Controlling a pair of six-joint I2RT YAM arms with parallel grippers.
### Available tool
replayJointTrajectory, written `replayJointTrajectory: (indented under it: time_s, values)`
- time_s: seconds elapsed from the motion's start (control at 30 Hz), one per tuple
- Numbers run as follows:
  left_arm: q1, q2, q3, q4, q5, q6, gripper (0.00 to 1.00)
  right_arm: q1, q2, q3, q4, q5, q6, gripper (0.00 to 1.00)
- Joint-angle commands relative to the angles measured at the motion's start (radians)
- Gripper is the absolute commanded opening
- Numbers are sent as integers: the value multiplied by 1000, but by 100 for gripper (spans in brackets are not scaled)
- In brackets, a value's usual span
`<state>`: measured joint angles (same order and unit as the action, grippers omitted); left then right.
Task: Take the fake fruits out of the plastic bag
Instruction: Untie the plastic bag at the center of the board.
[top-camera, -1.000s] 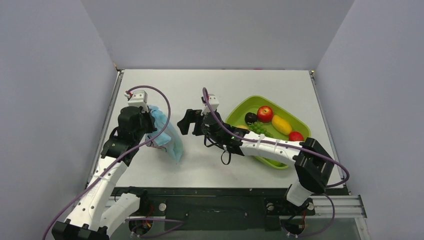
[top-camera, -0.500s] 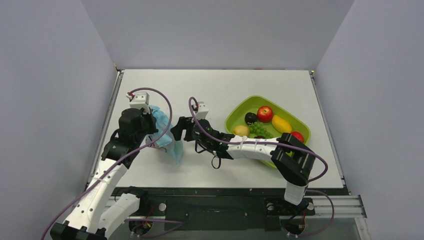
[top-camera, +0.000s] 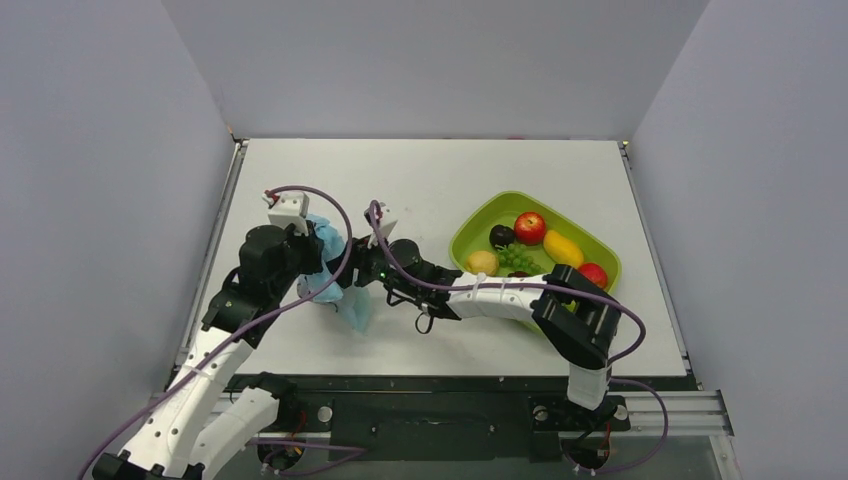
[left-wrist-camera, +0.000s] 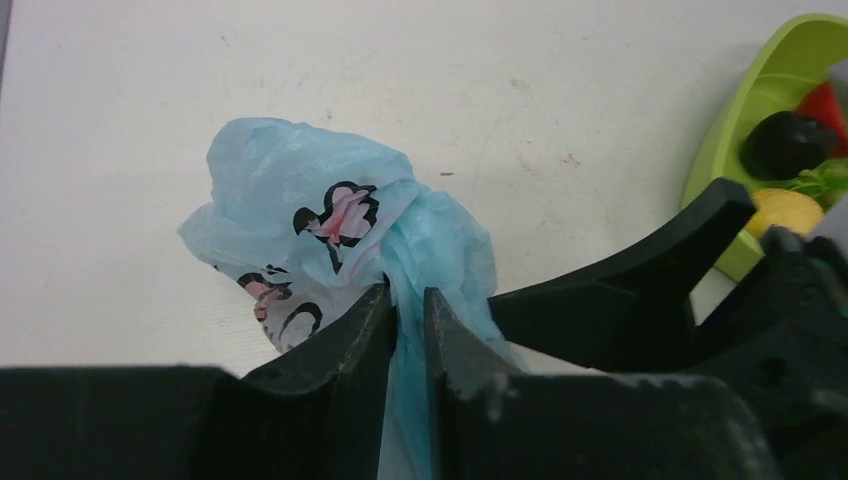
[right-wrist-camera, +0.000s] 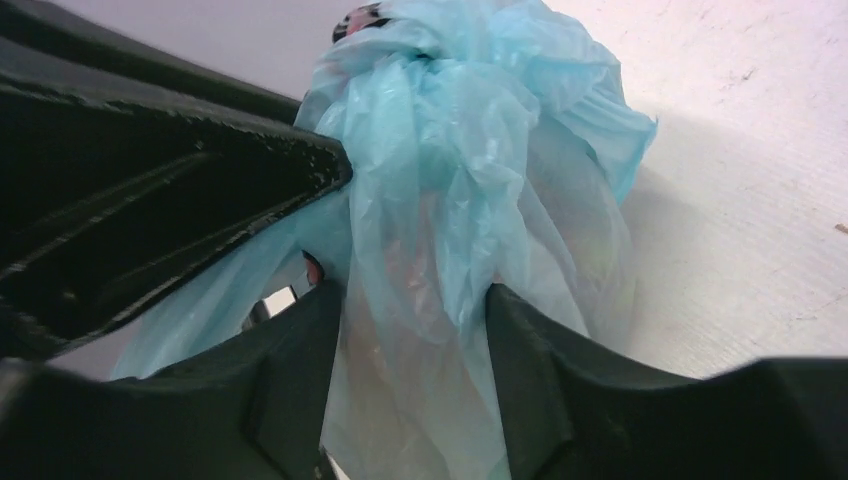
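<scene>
Thick plastic bag folds crowd my right gripper, so it should retreat and pinch a narrow piece of the bag's loose end (top-camera: 354, 310).
The light-blue plastic bag (top-camera: 353, 308) with black and pink print hangs bunched above the table at the left. My left gripper (top-camera: 318, 262) is shut on its gathered top, and the plastic is pinched between the jaws in the left wrist view (left-wrist-camera: 405, 295). The bag (left-wrist-camera: 300, 190) bulges beyond them. My right gripper (top-camera: 356, 276) is open, with its jaws on either side of the hanging bag (right-wrist-camera: 470, 150) in the right wrist view (right-wrist-camera: 415, 295). The fake fruits are in the green tray. Only a faint reddish tint shows through the plastic.
A green tray (top-camera: 476, 214) stands at the right. It holds a red apple (top-camera: 530, 227), yellow mango (top-camera: 563, 249), lemon (top-camera: 482, 262), dark plum (top-camera: 501, 235), green grapes (top-camera: 517, 257) and a dark red fruit (top-camera: 592, 273). White walls enclose the table.
My right gripper has moved left from near the tray to the bag, and its open jaws now straddle it. My left gripper, with the bag, has shifted slightly right.
</scene>
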<state>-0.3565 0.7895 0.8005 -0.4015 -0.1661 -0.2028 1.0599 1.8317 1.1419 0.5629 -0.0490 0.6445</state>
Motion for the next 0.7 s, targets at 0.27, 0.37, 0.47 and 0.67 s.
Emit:
replayJointTrajectory:
  time_s: [0.27,0.37,0.47,0.67]
  values:
    - [-20,-58,99,48,-7,-96,46,-15,-86,-90,17,6,-247,0]
    - [24,35,187,-43,-44,-124,49,-25,-116,-121,-12,10,-321,0]
    - [95,129,250,-101,8,-124,49,-44,-113,-106,-52,-45,-357,0]
    - [158,261,193,1,245,-57,49,-61,-111,-72,-98,-138,-391,0]
